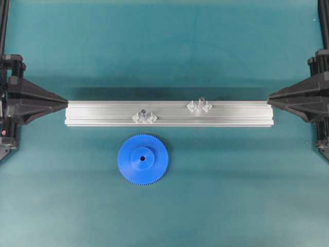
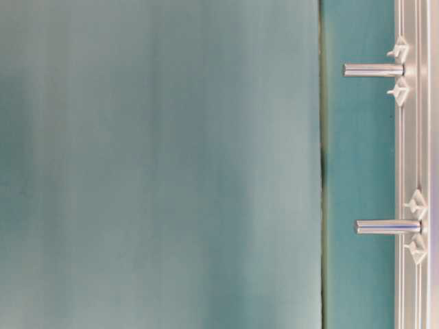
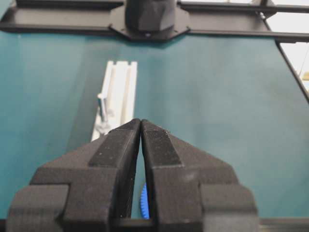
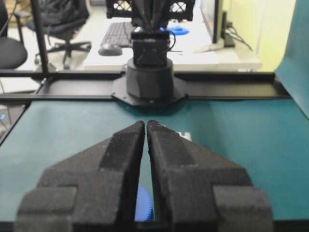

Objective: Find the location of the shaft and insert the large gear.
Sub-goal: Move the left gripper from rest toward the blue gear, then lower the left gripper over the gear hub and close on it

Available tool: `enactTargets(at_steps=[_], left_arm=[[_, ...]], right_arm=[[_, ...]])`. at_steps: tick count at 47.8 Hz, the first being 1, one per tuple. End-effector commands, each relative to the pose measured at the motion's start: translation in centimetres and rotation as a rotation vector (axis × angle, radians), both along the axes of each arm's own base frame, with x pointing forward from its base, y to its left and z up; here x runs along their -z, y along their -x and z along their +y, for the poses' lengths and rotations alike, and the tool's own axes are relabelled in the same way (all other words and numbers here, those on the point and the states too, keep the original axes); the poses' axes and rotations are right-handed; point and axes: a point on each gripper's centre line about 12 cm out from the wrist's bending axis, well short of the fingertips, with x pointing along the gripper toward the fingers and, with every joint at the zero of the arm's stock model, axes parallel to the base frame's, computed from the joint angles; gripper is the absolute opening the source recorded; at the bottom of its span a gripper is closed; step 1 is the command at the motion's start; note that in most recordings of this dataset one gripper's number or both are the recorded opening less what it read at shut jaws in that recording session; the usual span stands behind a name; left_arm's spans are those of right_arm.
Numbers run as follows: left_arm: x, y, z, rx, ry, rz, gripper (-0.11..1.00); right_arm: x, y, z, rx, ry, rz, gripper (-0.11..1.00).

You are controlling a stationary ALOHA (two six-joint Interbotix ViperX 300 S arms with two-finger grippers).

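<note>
My left gripper will move to the round hub [image 1: 142, 158] in the middle of the large gear next and close there.
The large gear [image 1: 142, 159], a bright blue toothed disc with a round hub, lies flat on the teal mat just in front of the aluminium rail [image 1: 169, 121]. Two alike upright grey pins stand on the rail, each between two clear diamond brackets: one left of centre [image 1: 144, 113], one right of centre [image 1: 200, 102]. I cannot tell which is the shaft. My left gripper [image 1: 67, 103] is shut and empty at the rail's left end. At the rail's right end my right gripper [image 1: 268, 96] is shut and empty too. A sliver of gear [image 3: 144, 203] shows between the left fingers.
The table-level view is turned sideways and shows both pins [image 2: 374, 70] [image 2: 387, 227] sticking out from the rail [image 2: 411, 164]. The opposite arm's base [image 3: 148, 17] stands at the far table edge. Beyond the table lies a desk with a keyboard [image 4: 116, 31].
</note>
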Motion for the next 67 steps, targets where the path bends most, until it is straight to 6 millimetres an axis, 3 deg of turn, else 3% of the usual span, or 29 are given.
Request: enactTargets(at_steps=[1,4,7,15,24,39,55,60,67], left_arm=[[0.0,-0.4,-0.1,0.006,-0.007,0.012,0.11],[-0.3,-0.5,-0.1,0.007,-0.009,0.012,0.05],[-0.7,-0.9,-0.1,0.007,-0.010,0.011,-0.01],[-0.8,-2.4,-0.7,0.032,-0.013,0.101,-0.01],[0.7,-4.9,-2.1,0.085,-0.010,0.279,-0.01],[2.3,-9.0,-3.3,0.106,0.044,0.422,-0.01],[4.2,-12.6,-4.0,0.107,0.031,0.557,0.00],[5.3,-13.4,-4.2,0.104,0.028,0.638,0.12],[6.1,-14.2,-4.3,0.096,0.049,0.680,0.55]], right_arm=[[-0.1,-0.3,0.1,-0.007,-0.005,0.003,0.16],[0.4,-0.2,0.1,-0.006,-0.024,0.038,0.19],[1.0,-0.2,0.2,-0.007,-0.051,0.091,0.10],[2.0,0.0,0.3,-0.010,-0.094,0.198,0.01],[2.6,0.5,0.0,0.003,-0.099,0.267,0.00],[3.6,0.9,-0.9,0.059,-0.110,0.425,0.00],[3.7,1.3,-0.9,0.060,-0.117,0.442,0.00],[3.8,1.5,-0.9,0.060,-0.117,0.449,0.00],[4.1,1.8,-0.8,0.060,-0.119,0.478,0.00]])
